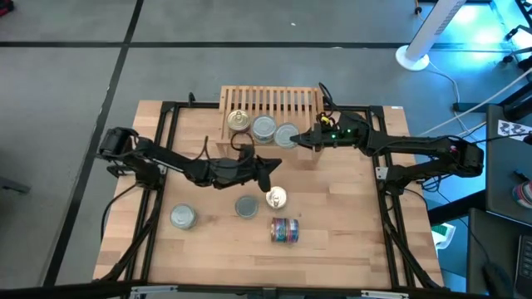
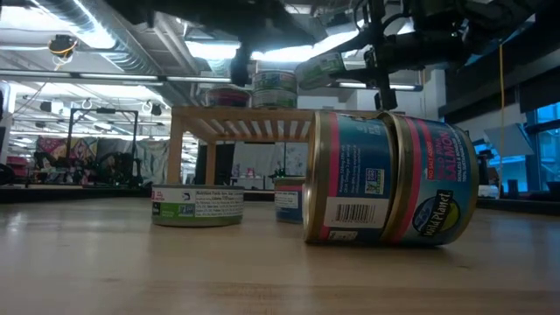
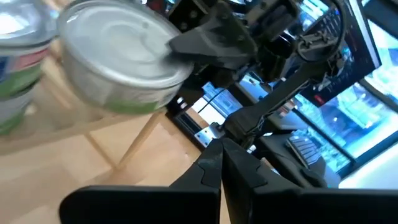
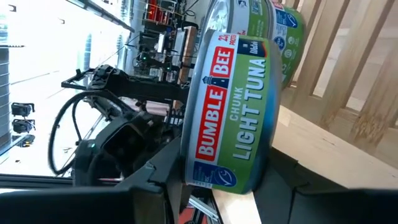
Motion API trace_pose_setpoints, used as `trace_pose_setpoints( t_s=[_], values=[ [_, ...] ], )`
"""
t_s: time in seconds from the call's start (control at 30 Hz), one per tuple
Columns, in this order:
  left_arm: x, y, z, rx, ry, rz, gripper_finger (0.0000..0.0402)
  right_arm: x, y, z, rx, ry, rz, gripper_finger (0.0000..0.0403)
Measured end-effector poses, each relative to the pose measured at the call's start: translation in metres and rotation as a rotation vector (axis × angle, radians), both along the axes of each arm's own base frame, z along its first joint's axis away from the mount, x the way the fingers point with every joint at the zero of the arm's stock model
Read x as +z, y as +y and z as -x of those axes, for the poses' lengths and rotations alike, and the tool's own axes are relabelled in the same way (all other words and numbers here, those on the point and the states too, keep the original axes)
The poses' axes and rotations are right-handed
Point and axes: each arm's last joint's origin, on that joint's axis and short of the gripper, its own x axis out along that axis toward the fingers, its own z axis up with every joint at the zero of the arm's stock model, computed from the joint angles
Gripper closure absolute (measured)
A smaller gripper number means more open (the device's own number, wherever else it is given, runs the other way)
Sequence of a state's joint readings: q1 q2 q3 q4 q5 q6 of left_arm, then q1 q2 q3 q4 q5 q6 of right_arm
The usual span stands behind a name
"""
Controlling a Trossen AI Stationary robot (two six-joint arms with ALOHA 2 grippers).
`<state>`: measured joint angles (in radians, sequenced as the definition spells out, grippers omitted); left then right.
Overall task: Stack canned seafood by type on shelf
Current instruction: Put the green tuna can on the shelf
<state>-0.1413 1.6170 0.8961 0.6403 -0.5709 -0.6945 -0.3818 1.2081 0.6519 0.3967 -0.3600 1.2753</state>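
The robot's right gripper will set the tuna tin down on the shelf's open slats (image 1: pixel 303 131) and let go, leaving a gap beside the silver-lidded tin.
The light-wood shelf (image 1: pixel 283 101) stands at the table's far side. A gold-lidded tin (image 1: pixel 238 120) and a stack of two tins, the top one silver-lidded, rest on its slats. My right gripper (image 1: pixel 299 138) is shut on a green-labelled tuna tin (image 4: pixel 233 106) by the shelf's near right corner, next to the silver-lidded tin. My left gripper (image 1: pixel 268 174) is shut and empty, above the table just before the shelf. On the table stand a silver tin (image 1: pixel 183 217), a grey tin (image 1: pixel 246 206) and a gold-lidded tin (image 1: pixel 276 198). Two multicoloured tins (image 2: pixel 389 179) lie on their sides, end to end. My right gripper pinches the tuna tin by its two flat faces, one finger on the lid's edge (image 3: pixel 186 46) and the other under the bottom. The fingers come about level from the table's right. The tin is tilted (image 2: pixel 319 70) and held above the shelf top.
A black frame (image 1: pixel 166 116) runs round the table's edges. The left arm (image 1: pixel 191 166) stretches across the table's middle, close to the tins on the table. Beyond the far right corner stands a white fan base (image 1: pixel 413 56).
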Motion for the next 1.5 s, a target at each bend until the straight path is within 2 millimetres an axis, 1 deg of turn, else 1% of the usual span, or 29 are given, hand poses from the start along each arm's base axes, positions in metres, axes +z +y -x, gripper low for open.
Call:
trace_pose_setpoints(
  t_s=[0.1, 0.3, 0.43, 0.53, 0.67, 0.87, 1.0, 1.1, 1.3, 1.5],
  values=[
    [0.006, -0.001, -0.007, -0.004, 0.003, -0.046, 0.0401, 0.003, 0.002, 0.005, -0.004, -0.001, 0.0, 0.026],
    [0.014, -0.002, -0.011, -0.004, -0.007, -0.077, 0.04, 0.015, 0.007, 0.02, -0.018, -0.004, 0.011, 0.026],
    [0.016, -0.001, -0.011, -0.003, -0.011, -0.077, 0.04, 0.014, 0.01, 0.028, -0.035, 0.058, 0.037, 0.026],
    [0.016, 0.001, -0.011, 0.005, -0.015, -0.07, 0.04, 0.015, 0.011, 0.031, -0.034, 0.073, 0.037, 0.026],
    [0.011, 0.002, -0.018, 0.013, -0.01, -0.06, 0.04, 0.012, 0.011, 0.031, -0.029, 0.098, 0.048, 0.026],
    [0.01, -0.001, -0.041, 0.007, 0.013, -0.117, 0.04, 0.013, 0.005, 0.036, -0.047, 0.109, 0.04, 0.026],
    [0.009, 0.002, -0.055, 0.018, 0.032, -0.166, 0.04, 0.008, -0.002, 0.04, -0.08, 0.157, 0.046, 0.026],
    [0.008, 0.005, -0.064, 0.029, 0.031, -0.171, 0.04, 0.007, -0.005, 0.043, -0.095, 0.177, 0.043, 0.026],
    [-0.002, 0.01, -0.077, 0.06, 0.056, -0.181, 0.04, 0.005, -0.005, 0.044, -0.097, 0.2, 0.049, 0.026],
    [-0.015, 0.017, -0.085, 0.097, 0.08, -0.169, 0.04, 0.005, -0.005, 0.044, -0.1, 0.203, 0.048, 0.026]
  ],
)
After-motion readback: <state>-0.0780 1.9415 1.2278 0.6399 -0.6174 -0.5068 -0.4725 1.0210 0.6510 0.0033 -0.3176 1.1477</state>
